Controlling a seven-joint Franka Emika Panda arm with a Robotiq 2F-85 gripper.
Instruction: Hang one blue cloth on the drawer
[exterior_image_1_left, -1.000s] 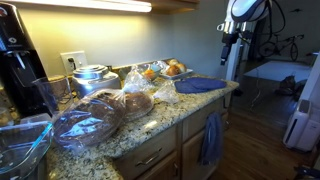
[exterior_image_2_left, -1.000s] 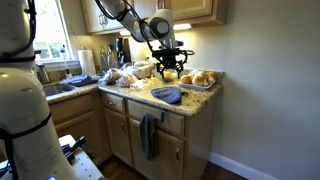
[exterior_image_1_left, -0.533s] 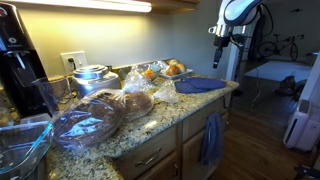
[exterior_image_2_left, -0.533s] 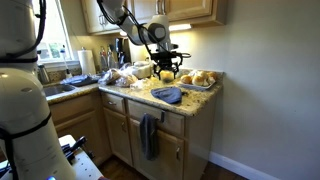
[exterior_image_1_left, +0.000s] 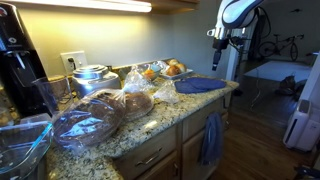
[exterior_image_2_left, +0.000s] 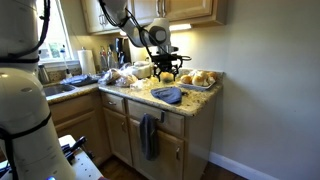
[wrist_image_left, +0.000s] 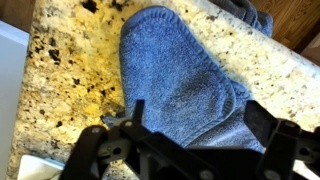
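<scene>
The fingers of my gripper should close on the blue cloth's edge (exterior_image_1_left: 194, 80) (wrist_image_left: 130, 116) next to the tray of onions.
The blue cloth (wrist_image_left: 180, 80) lies crumpled on the granite counter near its end; it shows in both exterior views (exterior_image_1_left: 200, 86) (exterior_image_2_left: 167, 95). My gripper (wrist_image_left: 197, 128) hangs open and empty straight above it, well clear of the cloth, and also shows in both exterior views (exterior_image_1_left: 220, 52) (exterior_image_2_left: 169, 72). The light wooden drawer (exterior_image_1_left: 199, 123) (exterior_image_2_left: 158, 113) sits just under the counter edge. A duller grey-blue towel (exterior_image_1_left: 211, 138) (exterior_image_2_left: 149, 135) hangs over the cabinet front there; its top shows in the wrist view (wrist_image_left: 250, 12).
A tray of onions stands behind the cloth. Bagged bread (exterior_image_1_left: 135, 102) and plastic containers (exterior_image_1_left: 85, 125) crowd the counter. A soda maker (exterior_image_1_left: 15, 60) stands at the far end. A folded blue cloth (exterior_image_2_left: 80, 79) lies by the sink.
The arm has shifted a little along the counter, over the blue cloth, mostly in the first half second. The cloths have not moved.
</scene>
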